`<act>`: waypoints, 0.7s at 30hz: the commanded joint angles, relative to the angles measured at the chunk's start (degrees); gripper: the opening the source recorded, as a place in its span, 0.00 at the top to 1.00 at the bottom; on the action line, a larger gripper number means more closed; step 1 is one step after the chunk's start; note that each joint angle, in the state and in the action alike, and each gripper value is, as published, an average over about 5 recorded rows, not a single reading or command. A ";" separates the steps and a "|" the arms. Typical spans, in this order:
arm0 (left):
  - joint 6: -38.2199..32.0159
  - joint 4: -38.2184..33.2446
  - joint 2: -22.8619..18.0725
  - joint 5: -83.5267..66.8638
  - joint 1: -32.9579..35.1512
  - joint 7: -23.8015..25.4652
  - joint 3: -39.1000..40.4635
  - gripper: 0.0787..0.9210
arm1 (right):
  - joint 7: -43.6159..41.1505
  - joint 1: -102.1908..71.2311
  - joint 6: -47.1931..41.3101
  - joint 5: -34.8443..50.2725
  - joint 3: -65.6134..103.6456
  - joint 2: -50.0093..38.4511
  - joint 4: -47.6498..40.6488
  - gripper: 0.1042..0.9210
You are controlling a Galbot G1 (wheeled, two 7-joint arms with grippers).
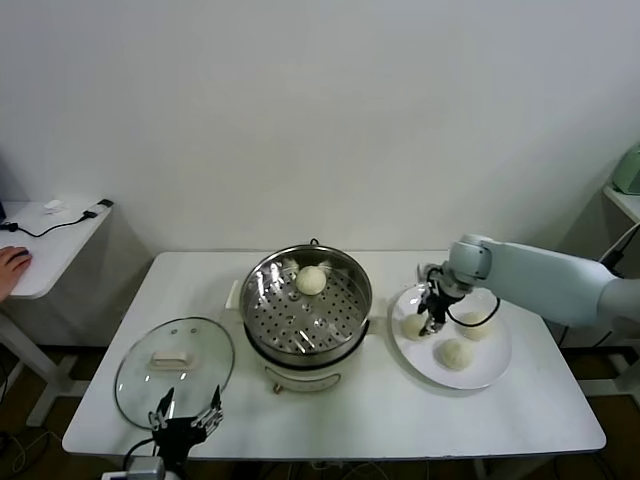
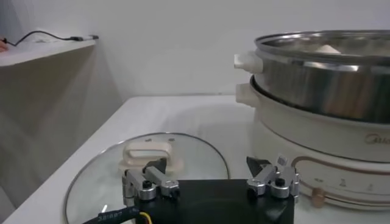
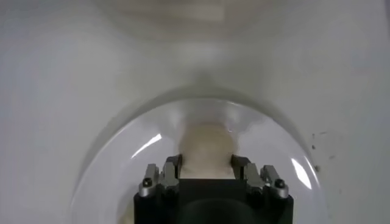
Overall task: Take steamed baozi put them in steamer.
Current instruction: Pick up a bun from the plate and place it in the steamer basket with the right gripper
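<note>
My right gripper needs to set its baozi down on the steamer tray (image 1: pixel 278 306) between the baozi there and the glass lid, and let go.
One baozi (image 1: pixel 312 280) lies on the perforated tray of the steel steamer (image 1: pixel 262 300) at the table's middle; the steamer also shows in the left wrist view (image 2: pixel 317 79). Three baozi rest on the white plate (image 1: pixel 490 375) to its right: one on the left (image 1: pixel 411 327), one in front (image 1: pixel 456 354), one on the right (image 1: pixel 478 326). My right gripper (image 1: pixel 432 322) is down on the left one, its fingers pressed against both sides of that baozi (image 3: pixel 207 146), which still sits on the plate (image 3: pixel 122 164). My left gripper (image 1: pixel 186 420) is open and empty, parked low at the table's front left.
A round glass lid (image 1: pixel 175 370) with a white handle lies flat left of the steamer, just beyond the left gripper (image 2: pixel 207 167); its handle (image 2: pixel 149 152) is close ahead. A side table (image 1: pixel 45 245) with a cable stands at far left.
</note>
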 commanded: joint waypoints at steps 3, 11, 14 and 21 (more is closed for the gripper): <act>0.63 -1.11 0.20 -0.23 0.11 0.05 0.03 0.12 | -3.35 26.36 -0.28 13.86 -11.33 1.62 8.00 0.43; 1.54 -1.92 0.64 -0.72 -0.24 0.02 0.21 0.12 | 6.10 33.56 -9.83 30.77 -5.57 12.82 21.85 0.43; 1.74 -2.34 0.77 -1.05 -0.28 0.00 0.08 0.12 | 9.76 30.89 -12.49 33.89 -3.11 18.56 23.44 0.43; 1.96 -3.00 0.58 -1.07 0.04 -0.01 0.00 0.12 | 17.68 19.48 -17.06 35.86 -0.72 27.58 20.07 0.43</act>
